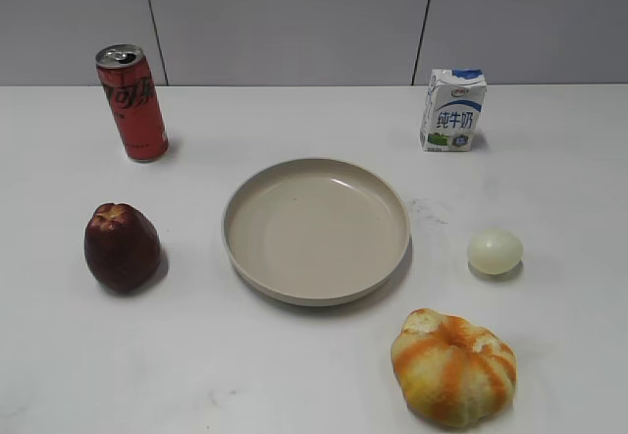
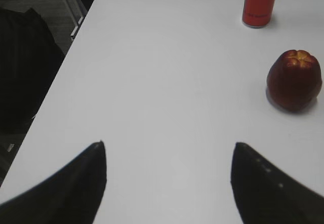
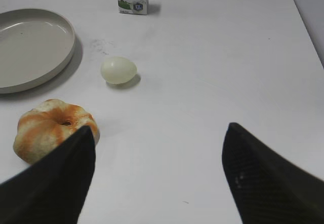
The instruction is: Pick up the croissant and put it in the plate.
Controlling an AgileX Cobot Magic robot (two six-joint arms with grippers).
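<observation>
My right gripper will move next to the croissant's near side [image 1: 449, 377] [image 3: 43, 142], the part that is farthest away from the milk carton, and then close on it there.
The croissant [image 1: 454, 366] is a lumpy orange and pale yellow striped pastry at the front right of the table; it also shows in the right wrist view [image 3: 50, 129], partly behind my right gripper's left finger. The plate [image 1: 316, 230] is wide, beige and empty at the table's middle; it also shows in the right wrist view [image 3: 32, 46]. My right gripper [image 3: 159, 133] is open and empty, to the right of the croissant. My left gripper [image 2: 168, 148] is open and empty over bare table at the left. Neither gripper shows in the exterior view.
A dark red fruit [image 1: 121, 246] lies left of the plate. A red soda can [image 1: 131, 102] stands at the back left. A milk carton [image 1: 453, 110] stands at the back right. A pale egg [image 1: 495, 251] lies right of the plate. The table's left edge [image 2: 61, 72] is near.
</observation>
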